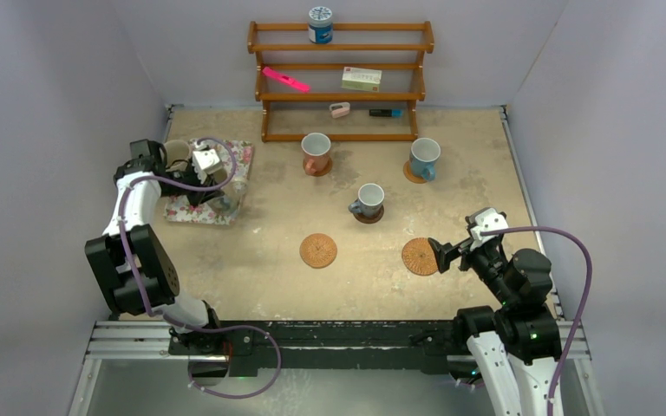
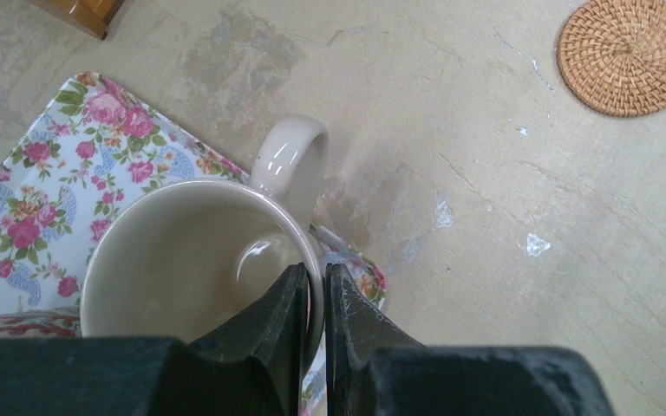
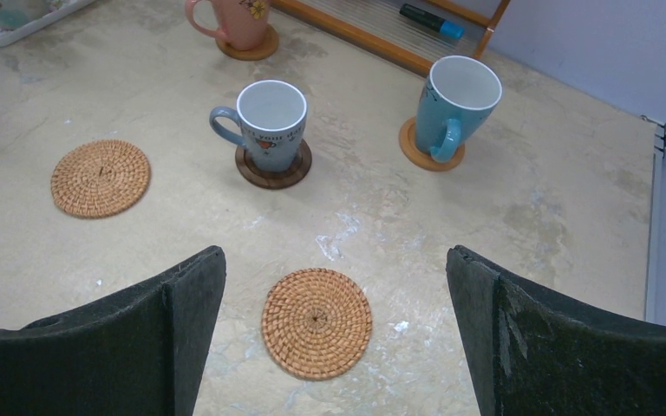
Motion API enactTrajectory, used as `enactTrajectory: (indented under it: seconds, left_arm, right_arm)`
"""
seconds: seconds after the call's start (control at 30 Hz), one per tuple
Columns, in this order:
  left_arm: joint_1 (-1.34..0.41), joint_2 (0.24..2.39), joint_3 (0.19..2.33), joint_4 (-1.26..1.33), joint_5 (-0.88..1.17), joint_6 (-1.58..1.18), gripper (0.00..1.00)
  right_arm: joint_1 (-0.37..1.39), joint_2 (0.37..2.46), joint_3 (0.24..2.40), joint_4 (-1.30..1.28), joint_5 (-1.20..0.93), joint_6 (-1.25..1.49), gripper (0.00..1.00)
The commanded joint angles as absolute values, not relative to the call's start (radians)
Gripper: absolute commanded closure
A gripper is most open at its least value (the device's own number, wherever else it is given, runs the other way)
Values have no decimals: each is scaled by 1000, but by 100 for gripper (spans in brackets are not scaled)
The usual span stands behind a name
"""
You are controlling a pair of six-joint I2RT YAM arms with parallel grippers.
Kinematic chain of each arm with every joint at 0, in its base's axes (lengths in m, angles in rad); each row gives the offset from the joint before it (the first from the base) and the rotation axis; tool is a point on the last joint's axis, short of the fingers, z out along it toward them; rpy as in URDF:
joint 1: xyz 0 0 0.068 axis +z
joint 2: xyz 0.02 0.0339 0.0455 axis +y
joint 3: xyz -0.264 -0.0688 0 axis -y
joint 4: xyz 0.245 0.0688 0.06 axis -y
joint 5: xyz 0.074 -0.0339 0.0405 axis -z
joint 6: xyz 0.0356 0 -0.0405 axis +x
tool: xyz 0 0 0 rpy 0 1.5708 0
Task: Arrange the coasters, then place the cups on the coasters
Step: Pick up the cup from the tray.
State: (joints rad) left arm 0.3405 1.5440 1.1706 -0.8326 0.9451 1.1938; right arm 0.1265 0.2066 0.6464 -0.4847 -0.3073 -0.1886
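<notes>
The robot's left gripper should release the cream cup on the table (image 1: 281,222) (image 2: 477,147) between the floral tray and the closest bare woven coaster.
My left gripper (image 2: 315,273) is shut on the rim of a cream cup (image 2: 182,251): one finger is inside, one outside, and the handle points away. The cup is over the corner of the floral tray (image 2: 43,182). Another cream cup (image 1: 176,154) shows partly behind the left arm. Three cups stand on coasters: pinkish-brown (image 1: 316,153), blue (image 1: 424,159), and grey-blue (image 1: 369,201) on the dark coaster (image 3: 273,171). Two woven coasters lie bare (image 1: 318,250) (image 1: 419,256). My right gripper (image 3: 334,260) hangs open above the right one (image 3: 316,322), holding nothing.
A wooden rack (image 1: 340,82) stands against the back wall, with a blue-and-white canister (image 1: 320,24) on top and small items on its shelves. Grey walls close in the left and right sides. The floral tray (image 1: 241,156) lies at the far left.
</notes>
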Motion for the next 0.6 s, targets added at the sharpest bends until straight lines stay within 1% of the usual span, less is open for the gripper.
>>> enactTrajectory:
  seconds: [0.0, 0.23, 0.57]
  left_arm:
    - [351, 1464, 1176, -759, 1015, 1090, 100]
    - [351, 1388, 1144, -583, 1020, 901, 100]
    - [336, 1335, 1155, -552, 1032, 841, 100]
  right_arm:
    - [132, 194, 644, -482, -331, -201, 1]
    - [132, 192, 645, -482, -331, -202, 1]
    - [132, 192, 645, -484, -333, -202, 1]
